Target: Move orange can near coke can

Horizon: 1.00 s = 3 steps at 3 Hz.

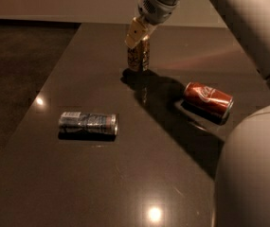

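Next, my gripper sets the orange can down upright and lets go of it on the dark table [170, 97], beside the far end of the coke can.
The orange can [138, 59] is upright in my gripper [139, 45], which is shut on its top at the far middle of the dark table [125, 174]. The can hangs just above the surface, with its shadow under it. The coke can [208, 99] lies on its side to the right and nearer the camera, about a can's length from the orange can. My arm reaches in from the upper right.
A silver-blue can [88, 123] lies on its side at the left middle of the table. The table's left edge runs diagonally beside a dark floor. The robot's pale body [253, 174] fills the lower right.
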{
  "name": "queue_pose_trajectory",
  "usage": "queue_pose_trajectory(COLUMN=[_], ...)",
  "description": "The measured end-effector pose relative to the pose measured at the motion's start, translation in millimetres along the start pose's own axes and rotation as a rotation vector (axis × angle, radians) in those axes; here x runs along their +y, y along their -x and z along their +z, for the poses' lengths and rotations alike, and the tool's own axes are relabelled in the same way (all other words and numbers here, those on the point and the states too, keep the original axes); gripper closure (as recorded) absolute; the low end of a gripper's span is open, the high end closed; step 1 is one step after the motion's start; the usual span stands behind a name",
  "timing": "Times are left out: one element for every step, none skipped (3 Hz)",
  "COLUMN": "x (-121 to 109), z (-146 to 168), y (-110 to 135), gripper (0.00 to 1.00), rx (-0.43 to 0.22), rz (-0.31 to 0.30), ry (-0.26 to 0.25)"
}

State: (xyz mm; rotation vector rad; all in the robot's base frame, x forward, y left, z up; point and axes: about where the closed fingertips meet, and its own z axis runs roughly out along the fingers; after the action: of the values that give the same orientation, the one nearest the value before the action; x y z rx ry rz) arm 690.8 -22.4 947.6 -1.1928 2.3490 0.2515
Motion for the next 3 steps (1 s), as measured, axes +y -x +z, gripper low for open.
queue_pose_trajectory(x=[-19.7, -30.0, -28.3], z=[-12.4, -24.9, -37.3], y=[-31.6, -68.0, -92.6], gripper=[1.0, 1.0, 1.0], rx=[0.002, -0.004, -0.022], rz=[0.053, 0.086, 0.084], ry=[-0.002, 0.004, 0.004])
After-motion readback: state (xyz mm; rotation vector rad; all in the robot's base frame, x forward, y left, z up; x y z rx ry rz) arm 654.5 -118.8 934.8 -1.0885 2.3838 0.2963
